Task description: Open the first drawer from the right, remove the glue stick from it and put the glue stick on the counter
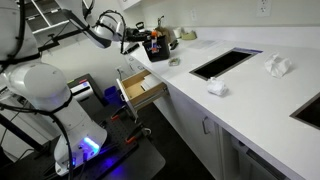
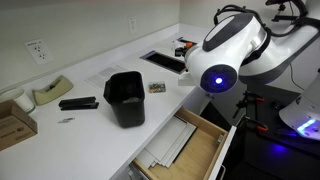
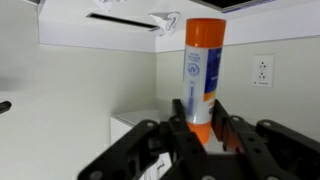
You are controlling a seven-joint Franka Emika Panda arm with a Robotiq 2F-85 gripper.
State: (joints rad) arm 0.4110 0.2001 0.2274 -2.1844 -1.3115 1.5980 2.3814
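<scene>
Once I let go with my gripper, the glue stick, now upright over the counter's far end, will lie between the pale disc and the counter edge (image 1: 172, 70) by the open drawer.
My gripper (image 3: 200, 128) is shut on the glue stick (image 3: 203, 65), an upright tube with orange ends and a white and blue label. In an exterior view the gripper (image 1: 138, 40) hangs over the far end of the white counter (image 1: 235, 112), next to a black box (image 1: 158, 47). The drawer (image 1: 140, 88) stands pulled open below the counter edge, with tan wood sides. It also shows in the exterior view from the counter end (image 2: 185, 148), with flat pale items inside. The robot's body hides the gripper there.
On the counter (image 2: 85, 128) stand a black box (image 2: 125, 98), a stapler (image 2: 78, 103), a tape dispenser (image 2: 50, 92) and a cardboard box (image 2: 12, 120). A dark sink cutout (image 1: 225, 63) and crumpled paper (image 1: 278, 66) lie further along.
</scene>
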